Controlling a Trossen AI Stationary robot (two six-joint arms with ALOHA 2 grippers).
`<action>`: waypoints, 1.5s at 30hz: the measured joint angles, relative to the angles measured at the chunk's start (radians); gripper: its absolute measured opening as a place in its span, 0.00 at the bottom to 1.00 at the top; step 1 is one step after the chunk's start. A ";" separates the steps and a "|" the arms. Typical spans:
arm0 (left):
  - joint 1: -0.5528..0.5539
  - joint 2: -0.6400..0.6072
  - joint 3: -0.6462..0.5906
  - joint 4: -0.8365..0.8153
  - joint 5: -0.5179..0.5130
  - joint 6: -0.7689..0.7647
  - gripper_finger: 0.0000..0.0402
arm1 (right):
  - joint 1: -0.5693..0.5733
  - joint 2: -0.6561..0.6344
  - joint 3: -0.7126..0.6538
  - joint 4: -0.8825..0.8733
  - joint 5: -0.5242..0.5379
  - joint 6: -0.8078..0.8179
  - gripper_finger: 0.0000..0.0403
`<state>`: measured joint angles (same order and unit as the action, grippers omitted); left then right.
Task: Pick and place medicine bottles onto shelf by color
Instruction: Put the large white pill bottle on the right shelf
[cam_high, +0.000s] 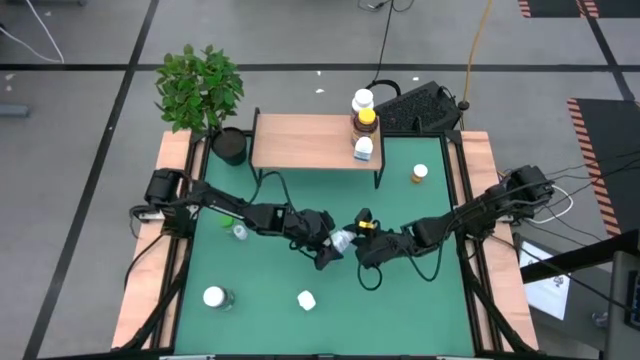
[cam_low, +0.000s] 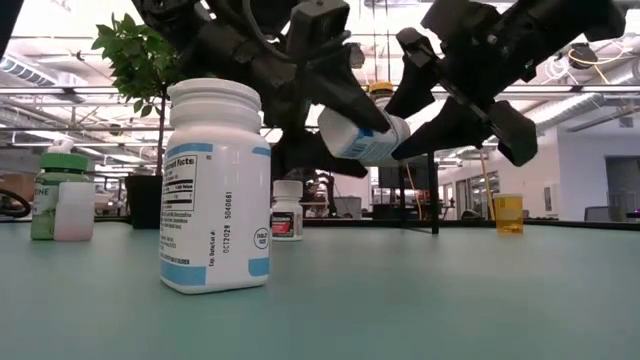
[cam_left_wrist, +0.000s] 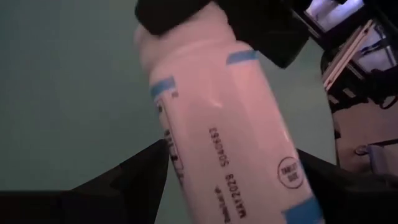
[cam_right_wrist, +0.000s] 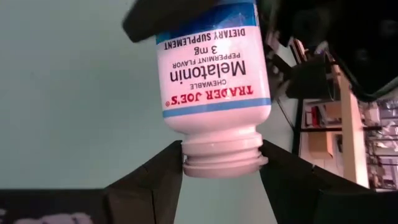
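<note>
The tilted white bottle is held near its base by my left gripper, so my right gripper should let go of the cap end (cam_right_wrist: 224, 157) and back away next while my left gripper keeps hold of the bottle.
A white medicine bottle with a blue-banded label (cam_high: 342, 240) hangs above the middle of the green table between both grippers. My left gripper (cam_high: 328, 248) comes from the left and is shut on its body (cam_left_wrist: 236, 124). My right gripper (cam_high: 362, 243) comes from the right and is shut on its cap end (cam_right_wrist: 221, 155). The light-wood shelf (cam_high: 300, 142) stands at the far edge on thin black legs. On its right end are a white bottle (cam_high: 362, 100), a yellow-capped one (cam_high: 366, 120) and another white one (cam_high: 363, 148). My left gripper pinches the bottle's labelled body near its base end (cam_left_wrist: 180, 171) between its two fingers, one on each side. The fingers slant down from the table's left. The bottle runs on away from them, lifted clear of the table (cam_low: 365, 135) and lying tilted. My right gripper pinches the bottle's white cap (cam_right_wrist: 221, 163) between its two fingers, which slant down from the table's right. The body reaches away from the fingers toward the left gripper. The bottle is clear of the table.
Standing loose on the table are an amber bottle (cam_high: 419, 173) at the far right, two white bottles (cam_high: 214, 297) (cam_high: 306, 299) near the front, and a small vial (cam_high: 240, 230) under the left arm. A potted plant (cam_high: 200, 85) stands left of the shelf.
</note>
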<state>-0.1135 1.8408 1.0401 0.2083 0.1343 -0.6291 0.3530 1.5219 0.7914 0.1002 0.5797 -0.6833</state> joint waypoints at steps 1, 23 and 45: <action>0.000 0.000 0.000 0.005 -0.002 0.005 0.68 | 0.002 0.000 0.000 0.000 0.000 0.001 0.47; 0.005 -0.011 0.001 0.042 -0.046 0.123 0.34 | 0.035 -0.039 0.000 -0.052 0.008 0.304 0.60; -0.040 0.019 0.001 0.552 -0.137 0.454 0.42 | 0.148 -0.146 -0.640 1.121 -0.086 1.073 0.58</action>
<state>-0.1539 1.8596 1.0412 0.7606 -0.0022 -0.1755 0.5006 1.3757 0.1514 1.2217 0.4932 0.3892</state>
